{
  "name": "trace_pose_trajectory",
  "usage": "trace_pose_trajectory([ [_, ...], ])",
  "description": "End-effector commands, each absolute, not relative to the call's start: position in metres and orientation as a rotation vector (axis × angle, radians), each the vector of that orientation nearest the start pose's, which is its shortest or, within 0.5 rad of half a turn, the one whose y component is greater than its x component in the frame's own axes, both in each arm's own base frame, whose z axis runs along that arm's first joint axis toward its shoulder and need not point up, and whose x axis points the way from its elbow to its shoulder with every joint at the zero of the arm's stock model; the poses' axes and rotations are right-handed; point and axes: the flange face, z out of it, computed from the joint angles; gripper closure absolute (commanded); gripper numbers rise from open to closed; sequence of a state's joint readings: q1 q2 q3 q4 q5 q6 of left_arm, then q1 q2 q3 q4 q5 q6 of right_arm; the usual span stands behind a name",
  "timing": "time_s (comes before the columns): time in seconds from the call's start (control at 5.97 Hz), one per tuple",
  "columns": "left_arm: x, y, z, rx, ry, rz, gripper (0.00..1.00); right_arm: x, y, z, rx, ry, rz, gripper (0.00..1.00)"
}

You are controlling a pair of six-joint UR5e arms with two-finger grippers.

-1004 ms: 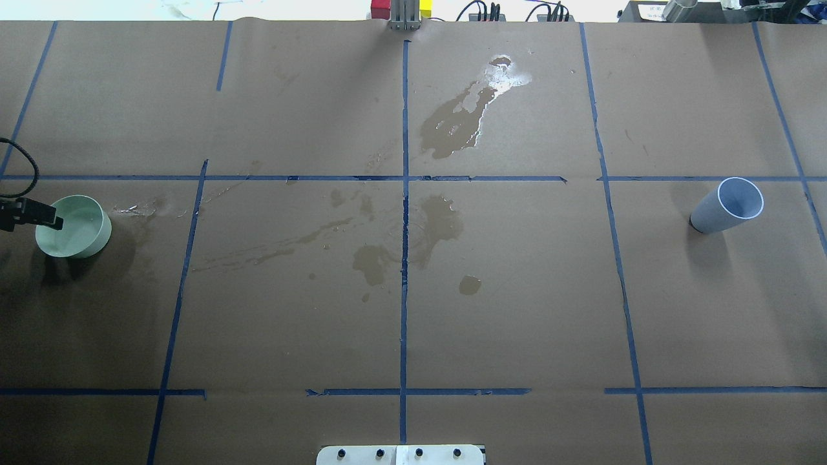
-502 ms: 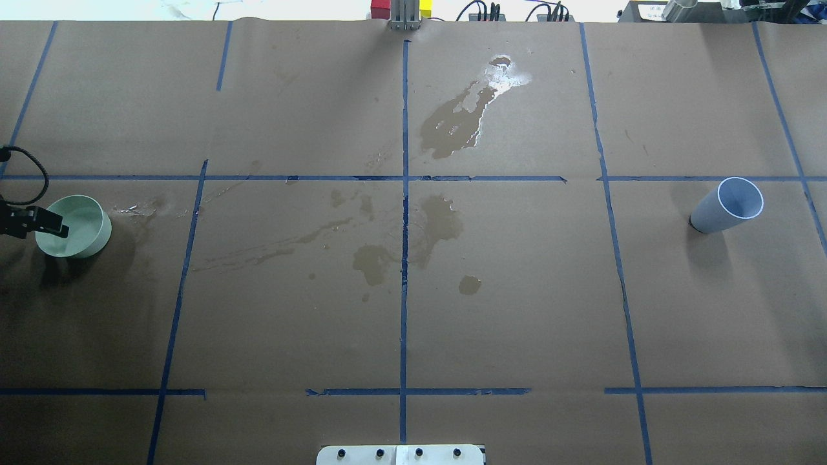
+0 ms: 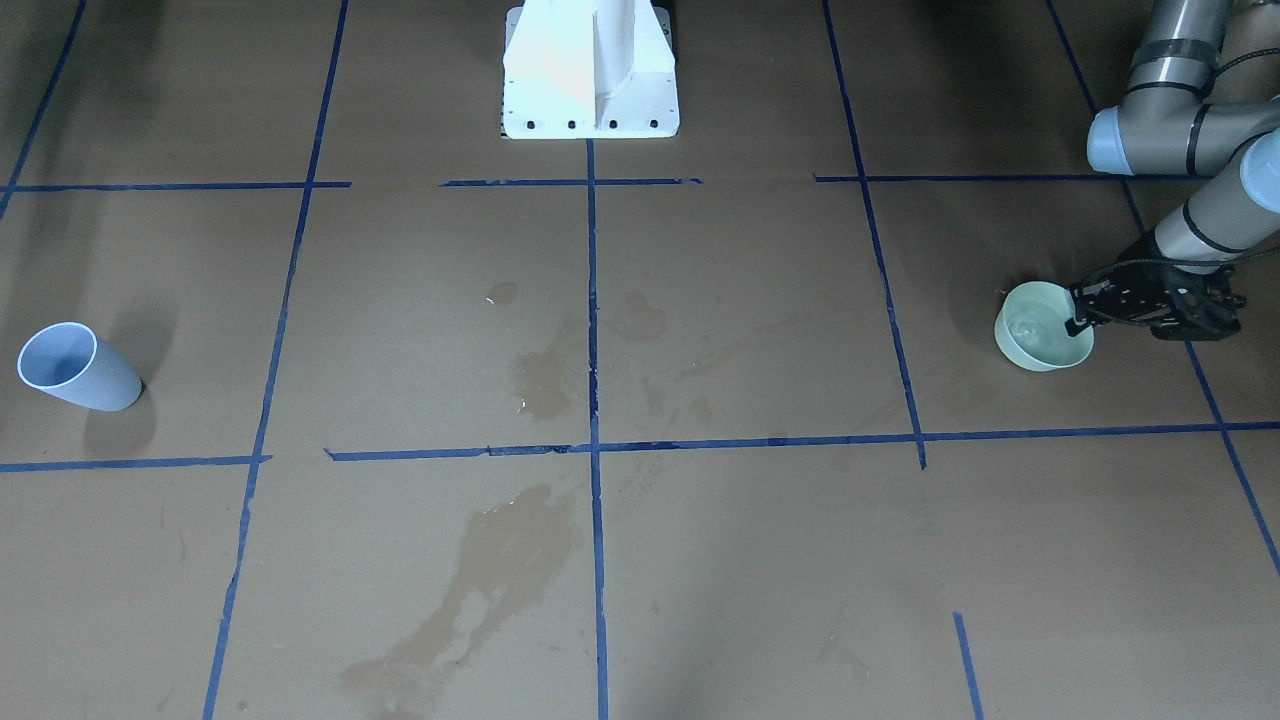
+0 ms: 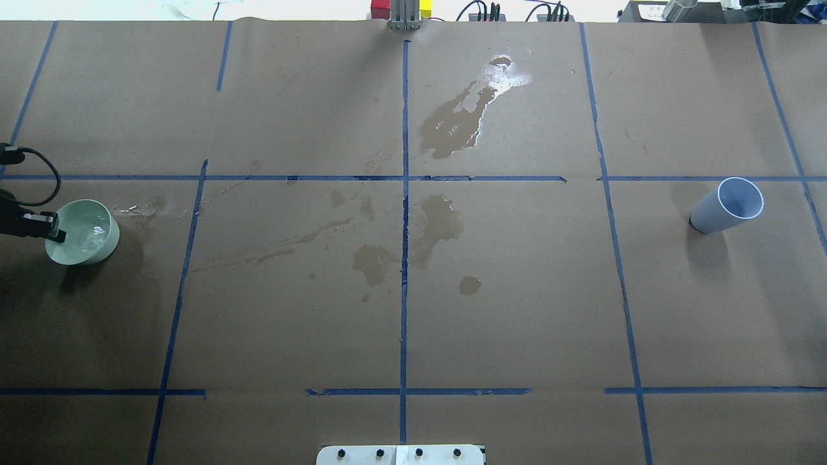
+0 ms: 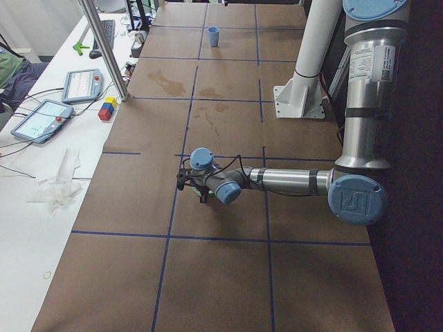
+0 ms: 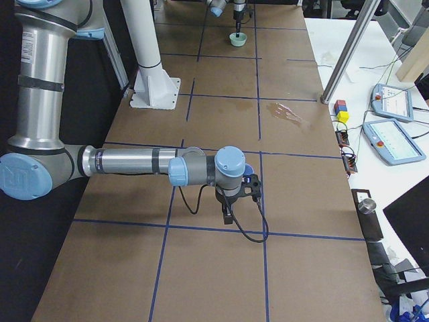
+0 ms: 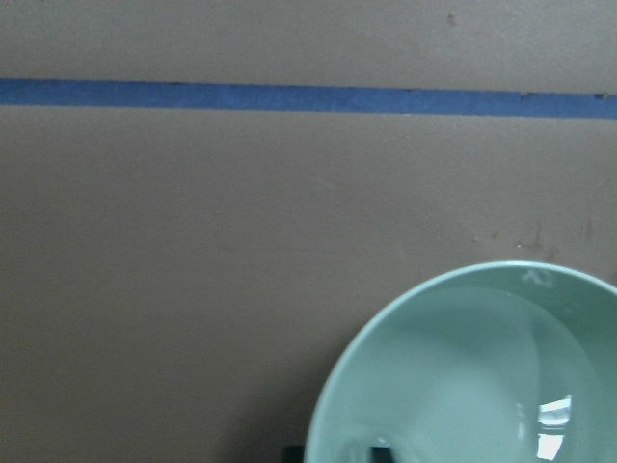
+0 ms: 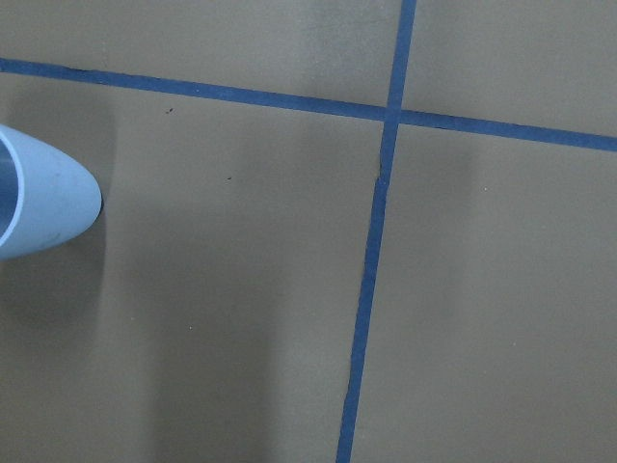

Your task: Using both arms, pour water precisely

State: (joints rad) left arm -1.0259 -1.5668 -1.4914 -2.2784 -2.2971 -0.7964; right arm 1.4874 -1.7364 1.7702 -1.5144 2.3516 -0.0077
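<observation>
Next, the left gripper releases the pale green bowl on the middle blue line (image 3: 606, 355), beside the wet spill patch.
A pale green bowl (image 4: 87, 248) (image 3: 1040, 355) stands at the table's far left with water (image 4: 94, 232) (image 7: 554, 415) glinting inside. My left gripper (image 4: 50, 234) (image 3: 1078, 322) is shut on the bowl's rim: one fingertip (image 7: 381, 451) is inside the rim and one outside. A light blue cup (image 4: 717, 213) (image 3: 85, 380) (image 8: 43, 207) stands on the right side. My right gripper (image 6: 228, 215) hangs close beside the cup and shows only in the exterior right view, so I cannot tell whether it is open or shut.
Brown paper with blue tape lines covers the table. Wet spill patches lie at the far centre (image 4: 452, 123) and the middle (image 4: 400, 239). The white pedestal (image 3: 590, 70) stands at the robot's edge. A metal post (image 5: 104, 48) and tablets stand along the far side.
The green bowl has shifted slightly right and toward the robot with my left gripper at its rim. Glints now show on its water. The blue cup has not moved.
</observation>
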Motion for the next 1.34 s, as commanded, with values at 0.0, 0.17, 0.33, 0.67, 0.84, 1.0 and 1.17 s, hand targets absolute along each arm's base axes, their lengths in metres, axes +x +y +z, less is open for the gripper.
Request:
trace_pose_trajectory([
  [0.0,0.223,-0.491,0.579,0.004,1.003,-0.026,1.0,0.027,-0.431,0.63,0.056,-0.785,-0.121,0.0],
  [0.17,0.233,-0.507,0.537,0.019,1.045,-0.067,1.0,0.028,-0.432,0.629,0.06,-0.783,-0.124,0.0],
  [0.33,0.25,-0.534,0.472,0.062,1.107,-0.091,1.0,0.028,-0.432,0.629,0.063,-0.783,-0.129,0.0],
  [0.67,0.323,-0.541,0.386,0.074,1.17,-0.013,1.0,0.026,-0.435,0.621,0.125,-0.79,-0.152,0.0],
  [0.84,0.367,-0.542,0.344,0.073,1.144,-0.07,1.0,0.027,-0.435,0.62,0.126,-0.79,-0.15,0.0],
  [1.0,0.433,-0.525,0.305,0.056,1.093,-0.073,1.0,0.026,-0.436,0.62,0.127,-0.791,-0.152,0.0],
  [1.17,0.474,-0.512,0.271,0.05,1.07,-0.077,1.0,0.025,-0.436,0.62,0.125,-0.802,-0.152,0.0],
])
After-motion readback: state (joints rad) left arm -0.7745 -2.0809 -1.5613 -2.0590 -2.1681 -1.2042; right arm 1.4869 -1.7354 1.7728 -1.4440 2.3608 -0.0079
